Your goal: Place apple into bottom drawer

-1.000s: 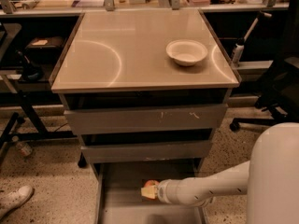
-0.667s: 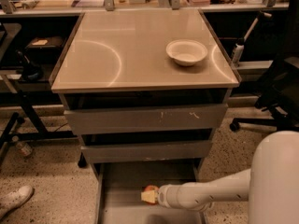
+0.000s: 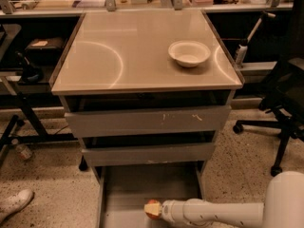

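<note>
My gripper is holding the apple. It will let go of it on the bottom drawer's grey bottom (image 3: 152, 205), about midway between its sides.
The bottom drawer (image 3: 128, 189) is pulled out at the foot of the grey cabinet, its flat grey floor showing. My white arm reaches in from the lower right, low over that drawer. The gripper (image 3: 159, 210) is at the arm's tip, and the apple (image 3: 152, 209), red-orange with a pale patch, sits right at it, just above or on the drawer floor. The apple hides the gripper's tip.
A white bowl (image 3: 189, 53) stands on the cabinet top (image 3: 118, 56). Two shallower drawers (image 3: 147, 120) are above the open one. A black office chair (image 3: 285, 103) is at the right. A shoe (image 3: 14, 203) and a stand's legs are on the floor at the left.
The arm has sunk lower into the bottom drawer, carrying the apple down with it.
</note>
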`<action>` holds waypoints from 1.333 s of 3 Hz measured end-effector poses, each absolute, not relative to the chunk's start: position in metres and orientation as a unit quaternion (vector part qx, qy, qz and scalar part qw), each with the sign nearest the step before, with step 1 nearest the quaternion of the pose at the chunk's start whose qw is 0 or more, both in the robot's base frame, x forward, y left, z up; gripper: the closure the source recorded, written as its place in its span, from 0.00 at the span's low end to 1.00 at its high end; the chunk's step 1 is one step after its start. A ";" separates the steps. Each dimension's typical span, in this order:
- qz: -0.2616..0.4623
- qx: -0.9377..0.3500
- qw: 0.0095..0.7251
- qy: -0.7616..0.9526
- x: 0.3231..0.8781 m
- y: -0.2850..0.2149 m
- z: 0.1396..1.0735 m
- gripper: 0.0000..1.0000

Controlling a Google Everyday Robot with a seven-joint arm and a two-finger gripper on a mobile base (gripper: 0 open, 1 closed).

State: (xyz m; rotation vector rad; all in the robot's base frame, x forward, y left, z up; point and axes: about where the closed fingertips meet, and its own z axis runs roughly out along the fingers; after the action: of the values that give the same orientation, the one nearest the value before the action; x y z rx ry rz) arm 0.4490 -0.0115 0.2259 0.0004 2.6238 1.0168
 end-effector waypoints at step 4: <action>0.341 0.081 0.200 0.915 0.501 -0.022 0.169 1.00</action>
State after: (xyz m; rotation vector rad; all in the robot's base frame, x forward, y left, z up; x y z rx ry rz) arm 0.5006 -0.0222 0.1686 0.2257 2.5586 0.9529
